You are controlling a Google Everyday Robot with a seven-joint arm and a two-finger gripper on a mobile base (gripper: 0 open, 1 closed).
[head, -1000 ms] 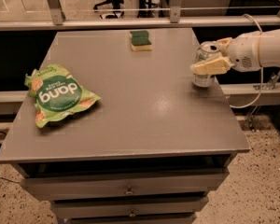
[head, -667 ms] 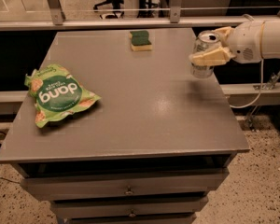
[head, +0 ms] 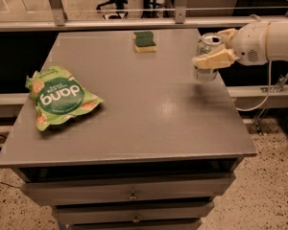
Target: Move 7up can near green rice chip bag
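Observation:
I should let go of the 7up can so that it stands upright beside the green rice chip bag's edge (head: 102, 93) that faces the sponge.
The 7up can (head: 207, 74) is a small silver can held upright at the table's right side, lifted a little off the surface. My gripper (head: 210, 56) reaches in from the right and is shut on the can, with one cream finger (head: 213, 60) across its front. The green rice chip bag (head: 57, 97) lies flat on the left side of the table, far from the can.
A green-and-yellow sponge (head: 145, 41) lies near the table's far edge. The grey table top (head: 149, 123) sits over drawers (head: 132, 195). A metal rail (head: 134, 23) runs behind the table. A cable (head: 264, 97) hangs by the right edge.
The gripper has lifted the can off the table and carried it slightly up and away from the right edge. The bag and sponge have not moved.

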